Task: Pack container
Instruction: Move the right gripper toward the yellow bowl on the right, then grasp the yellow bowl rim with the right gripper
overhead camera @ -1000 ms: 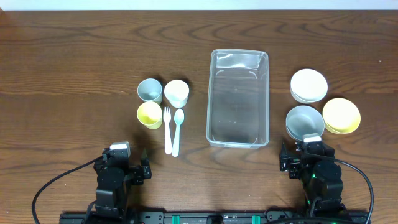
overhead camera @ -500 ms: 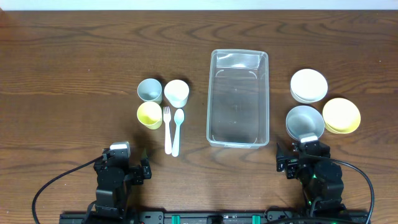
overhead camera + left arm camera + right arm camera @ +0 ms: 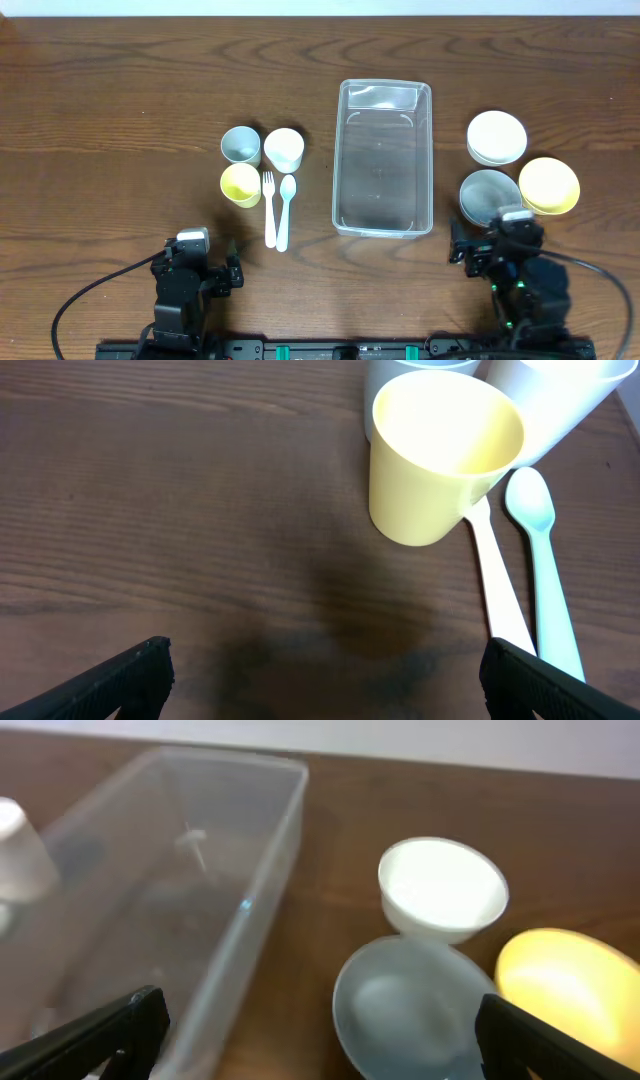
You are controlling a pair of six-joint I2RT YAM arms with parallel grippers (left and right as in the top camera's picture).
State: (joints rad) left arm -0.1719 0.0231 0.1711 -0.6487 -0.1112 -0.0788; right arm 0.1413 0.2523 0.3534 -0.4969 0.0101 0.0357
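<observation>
Next, my right gripper will grab the rim of the yellow bowl (image 3: 577, 200), on the side farthest from the container.
The container (image 3: 383, 170), a clear rectangular tub, lies empty at the table's middle; its near wall (image 3: 230, 940) fills the left of the right wrist view. My right gripper (image 3: 500, 250) (image 3: 325, 1030) stands open just short of the grey bowl (image 3: 489, 195) (image 3: 410, 1010), with nothing between its fingers. My left gripper (image 3: 198, 262) (image 3: 325, 680) is open over bare wood, a little short of the yellow cup (image 3: 240, 184) (image 3: 440, 455).
A grey cup (image 3: 240, 144) and a white cup (image 3: 284, 149) stand behind the yellow one. A white fork (image 3: 269, 210) and a light blue spoon (image 3: 286, 210) lie left of the tub. A white bowl (image 3: 497, 137) and a yellow bowl (image 3: 549, 185) sit at its right.
My right gripper has risen higher above the table. The left arm has not moved.
</observation>
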